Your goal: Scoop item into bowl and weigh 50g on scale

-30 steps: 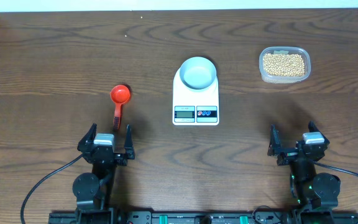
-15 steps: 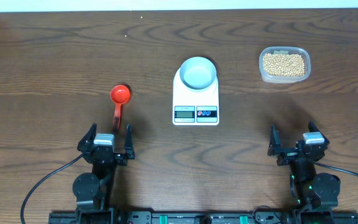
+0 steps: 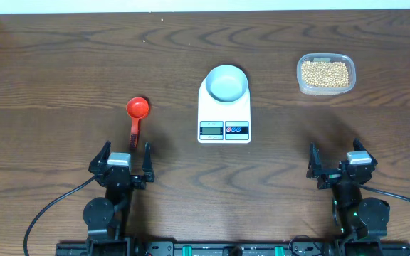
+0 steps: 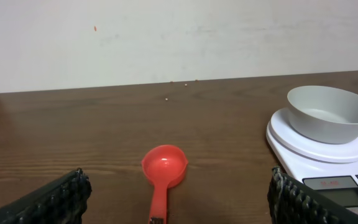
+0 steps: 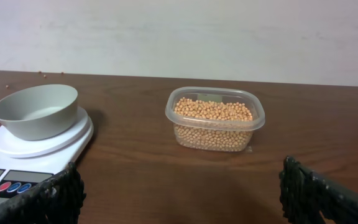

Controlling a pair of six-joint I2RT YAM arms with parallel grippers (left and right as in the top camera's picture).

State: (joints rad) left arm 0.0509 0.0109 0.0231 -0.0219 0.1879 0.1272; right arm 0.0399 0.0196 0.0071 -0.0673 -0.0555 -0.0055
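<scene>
The rim (image 3: 127,108) (image 4: 143,164) of the red scoop, at the side facing away from the white scale, will be gripped by my left gripper.
Tan-yellow beans (image 3: 324,72) (image 5: 212,112) fill a clear plastic tub (image 3: 325,74) (image 5: 214,118) at the back right. The pale blue-white bowl (image 3: 226,83) (image 4: 331,114) (image 5: 37,111) sits empty on the white scale (image 3: 224,110) (image 4: 319,146) (image 5: 36,146) at the table's middle. A red scoop (image 3: 137,117) (image 4: 163,174) lies left of the scale, handle toward my left gripper (image 3: 123,162) (image 4: 179,202), which stands open just in front of the handle's end. My right gripper (image 3: 339,162) (image 5: 182,196) is open near the front edge, empty, well short of the tub.
The dark wooden table (image 3: 62,71) ends at a pale wall behind. A few stray beans (image 4: 182,81) lie by the table's far edge. Black cables (image 3: 48,210) run beside the arm bases at the front.
</scene>
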